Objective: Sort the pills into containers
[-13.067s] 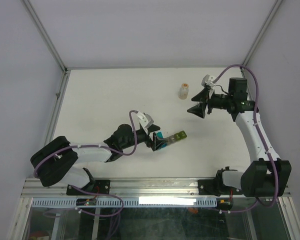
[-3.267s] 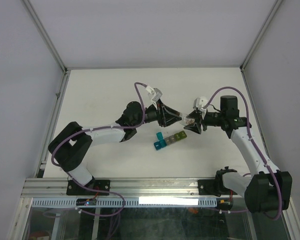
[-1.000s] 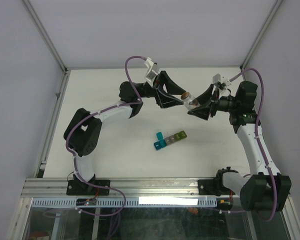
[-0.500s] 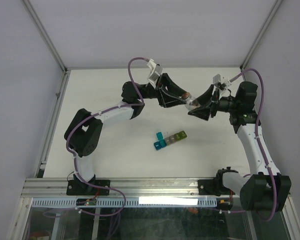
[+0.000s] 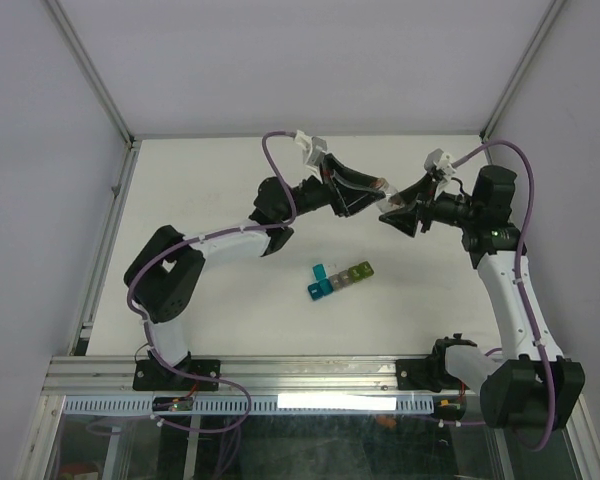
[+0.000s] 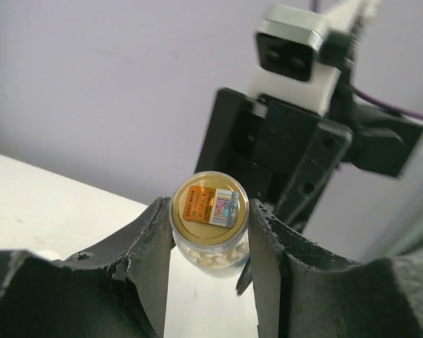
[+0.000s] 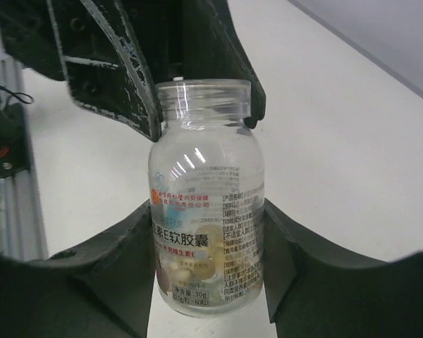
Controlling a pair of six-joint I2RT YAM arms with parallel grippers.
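Note:
The bottle's cap is still on and my left gripper is already twisted round, so I need to open it, turn it back, and grip the cap's side (image 6: pixel 211 246) for another turn.
A small clear bottle (image 7: pixel 206 204) with pale pills (image 7: pixel 197 257) in it hangs in the air between both arms, above the table's far middle (image 5: pixel 386 197). My right gripper (image 7: pixel 206 218) is shut on the bottle's body, its pads pressed to both sides. My left gripper (image 6: pixel 210 211) is shut on the bottle's gold-topped cap (image 6: pixel 209 204), meeting the right gripper (image 5: pixel 390 208) head-on. The left gripper (image 5: pixel 377 188) reaches in from the left. The containers (image 5: pixel 340 280), a strip of blue, teal, grey and green cubes, lie on the table nearer the arms, untouched.
The white table (image 5: pixel 210 190) is boxed in by pale walls and a metal frame post (image 5: pixel 110 230) on the left. An aluminium rail (image 5: pixel 310 375) runs along the near edge by the arm bases.
My left gripper has moved right onto the bottle's cap and shut on it. The right gripper has shut on the bottle, which shifted up and right.

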